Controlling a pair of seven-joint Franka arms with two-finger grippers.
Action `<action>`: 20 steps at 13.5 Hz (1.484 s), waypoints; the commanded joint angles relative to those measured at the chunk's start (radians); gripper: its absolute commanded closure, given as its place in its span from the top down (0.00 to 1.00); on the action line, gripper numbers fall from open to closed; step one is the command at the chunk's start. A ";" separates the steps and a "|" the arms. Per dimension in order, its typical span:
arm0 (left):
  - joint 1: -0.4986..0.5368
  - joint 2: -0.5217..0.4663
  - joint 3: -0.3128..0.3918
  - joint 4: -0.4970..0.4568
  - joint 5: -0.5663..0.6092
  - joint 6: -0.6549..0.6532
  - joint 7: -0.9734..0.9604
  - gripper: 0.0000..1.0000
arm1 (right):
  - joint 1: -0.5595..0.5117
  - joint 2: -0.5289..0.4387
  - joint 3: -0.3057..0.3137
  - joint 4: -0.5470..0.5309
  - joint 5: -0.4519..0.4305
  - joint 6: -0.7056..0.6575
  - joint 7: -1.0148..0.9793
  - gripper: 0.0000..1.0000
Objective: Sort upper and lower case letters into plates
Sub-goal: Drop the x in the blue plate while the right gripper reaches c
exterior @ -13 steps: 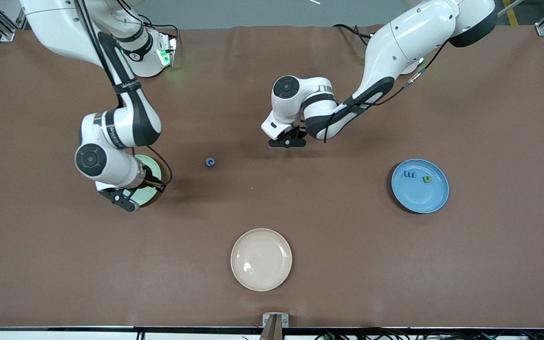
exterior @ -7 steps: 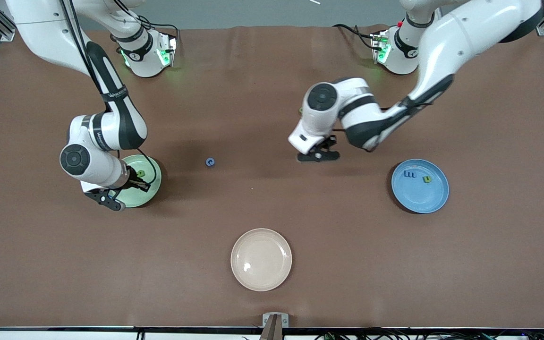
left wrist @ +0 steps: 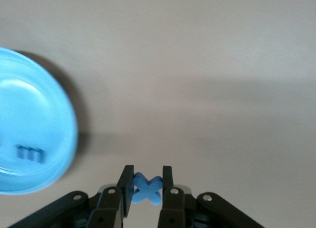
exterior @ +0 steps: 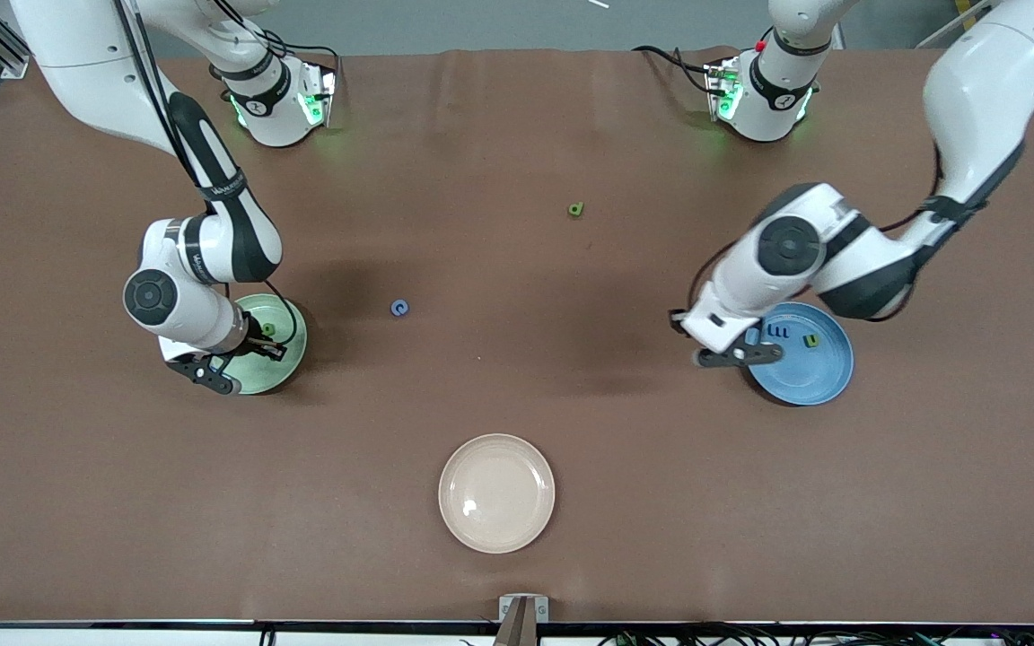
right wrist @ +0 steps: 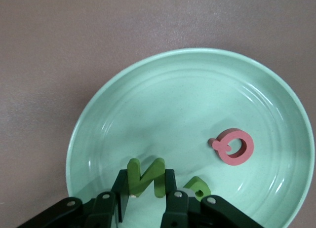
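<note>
My left gripper is going to release the light blue x, now in the air beside the blue plate, in the blue plate (exterior: pixel 811 362), setting it just in front of the yellow-green letter.
My right gripper (exterior: pixel 239 357) hangs over the mint green plate (exterior: pixel 295 346), shut on a green letter N (right wrist: pixel 145 177). In that plate (right wrist: pixel 163 99) lie a pink Q (right wrist: pixel 234 146) and another green letter (right wrist: pixel 197 187). My left gripper (exterior: pixel 737 356) is over the table at the rim of the blue plate (exterior: pixel 818 372), on the side toward the right arm's end. It is shut on a light blue letter x (left wrist: pixel 147 188). The blue plate (left wrist: pixel 29 114) holds a dark blue m (left wrist: pixel 30 153) and a yellow-green letter (exterior: pixel 810 341).
A blue letter c (exterior: pixel 400 308) lies loose on the brown table between the two plates. A small green letter (exterior: pixel 576 209) lies farther from the front camera, near the middle. A bare cream-beige plate (exterior: pixel 496 493) sits near the table's front edge.
The left arm has swung from the table's middle to the blue plate's rim, carrying the x and uncovering the small green letter. The right gripper has moved sideways and come down over the mint plate.
</note>
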 commanded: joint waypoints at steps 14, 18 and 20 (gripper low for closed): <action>0.101 0.000 0.268 -0.046 0.118 0.141 0.354 0.08 | 0.105 -0.032 0.116 0.067 0.011 -0.137 0.378 1.00; 0.100 0.001 0.317 -0.038 0.120 0.198 0.420 0.08 | 0.246 -0.004 0.122 0.047 0.081 -0.005 0.541 1.00; 0.101 0.000 0.333 -0.035 0.121 0.203 0.445 0.08 | 0.289 0.020 0.122 0.015 0.081 0.087 0.601 1.00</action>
